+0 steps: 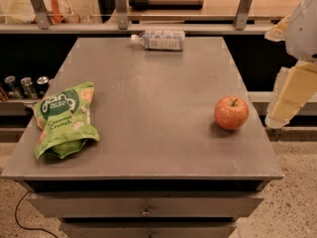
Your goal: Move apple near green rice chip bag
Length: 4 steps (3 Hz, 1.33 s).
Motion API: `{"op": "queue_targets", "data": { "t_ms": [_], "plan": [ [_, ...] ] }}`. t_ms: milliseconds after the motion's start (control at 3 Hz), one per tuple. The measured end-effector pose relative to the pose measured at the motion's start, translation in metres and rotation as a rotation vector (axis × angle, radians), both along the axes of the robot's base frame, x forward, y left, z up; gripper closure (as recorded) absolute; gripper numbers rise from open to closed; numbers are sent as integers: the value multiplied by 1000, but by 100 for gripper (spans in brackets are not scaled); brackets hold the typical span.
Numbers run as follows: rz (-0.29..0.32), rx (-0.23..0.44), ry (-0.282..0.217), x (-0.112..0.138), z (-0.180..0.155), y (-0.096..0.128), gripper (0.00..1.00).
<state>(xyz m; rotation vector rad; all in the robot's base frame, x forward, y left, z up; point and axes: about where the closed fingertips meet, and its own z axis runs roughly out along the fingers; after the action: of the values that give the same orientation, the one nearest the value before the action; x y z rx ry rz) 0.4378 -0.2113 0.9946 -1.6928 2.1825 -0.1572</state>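
Observation:
The robot's gripper needs to next move to the apple's upper part (237, 106), on the side away from the green rice chip bag, and close there.
The apple (231, 113), red-orange with a short dark stem, sits upright on the grey table (158, 83) near its right edge. The green rice chip bag (64, 119) lies flat at the table's front left, far from the apple. My gripper (278, 117) hangs at the frame's right edge, off the table's right side, a little right of the apple and not touching it. It holds nothing that I can see.
A clear plastic bottle (159, 39) with a pale label lies on its side at the table's back edge. A counter with metal brackets (120, 6) runs behind. Cans (25, 87) stand on a low shelf at left. A drawer (144, 206) is under the tabletop.

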Motion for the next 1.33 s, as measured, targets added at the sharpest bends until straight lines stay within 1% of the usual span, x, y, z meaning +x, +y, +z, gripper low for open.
{"op": "queue_targets", "data": {
  "t_ms": [333,667,1000,1333],
  "plan": [
    [0,0,0,0,0,0,0],
    [-4,36,0,2,-1,-2,0],
    [19,121,32,13,-22,2,0],
    [44,248,67,29,-49,11,0]
  ]
}}
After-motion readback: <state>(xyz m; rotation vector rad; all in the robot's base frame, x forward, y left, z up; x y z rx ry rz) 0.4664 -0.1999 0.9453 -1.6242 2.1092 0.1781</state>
